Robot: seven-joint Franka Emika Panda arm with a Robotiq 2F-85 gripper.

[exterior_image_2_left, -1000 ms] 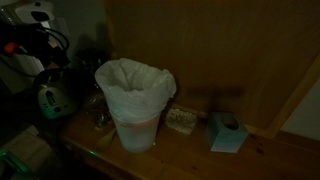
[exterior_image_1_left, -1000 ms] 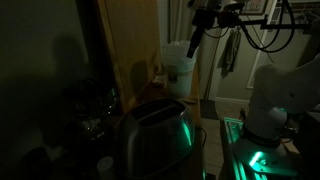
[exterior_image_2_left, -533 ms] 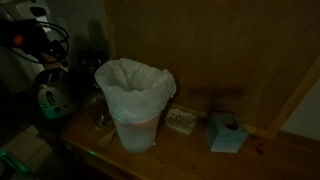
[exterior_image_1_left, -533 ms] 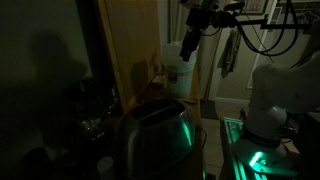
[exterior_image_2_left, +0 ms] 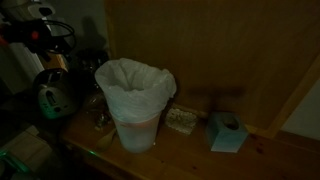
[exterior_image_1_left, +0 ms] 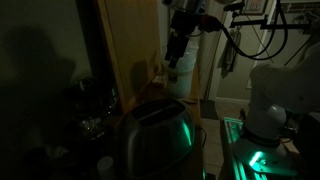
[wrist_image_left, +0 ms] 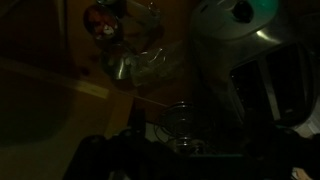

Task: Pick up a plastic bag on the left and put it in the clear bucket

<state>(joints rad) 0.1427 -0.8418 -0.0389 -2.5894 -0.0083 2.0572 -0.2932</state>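
Observation:
I will move my gripper to the plastic bag's edge point(exterior_image_1_left: 133, 98) point(wrist_image_left: 153, 80) between the toaster and the metal pot next, and close it there.
The scene is very dark. The clear bucket point(exterior_image_2_left: 135, 105), whitish and translucent with a crumpled liner over its rim, stands on the wooden counter; in an exterior view point(exterior_image_1_left: 184, 72) my arm partly covers it. A round metal wire rack glints left of the shiny toaster point(exterior_image_1_left: 155, 135); it also shows in the wrist view point(wrist_image_left: 138, 66). My gripper point(exterior_image_1_left: 176, 52) hangs high above the counter, in front of the bucket, and shows at the upper left in an exterior view point(exterior_image_2_left: 52, 52). Its fingers are too dark to read, and nothing is seen in them.
The toaster, lit green, shows in the wrist view point(wrist_image_left: 250, 40) and in an exterior view point(exterior_image_2_left: 55, 95). A glass point(wrist_image_left: 180, 120) stands near it. A teal tissue box point(exterior_image_2_left: 225, 132) and a small packet point(exterior_image_2_left: 182, 120) lie beside the bucket. The wooden wall point(exterior_image_2_left: 220, 50) is behind.
My arm has swung sideways from beside the bucket to in front of it, towards the wooden wall, and has dropped slightly. The objects have not moved.

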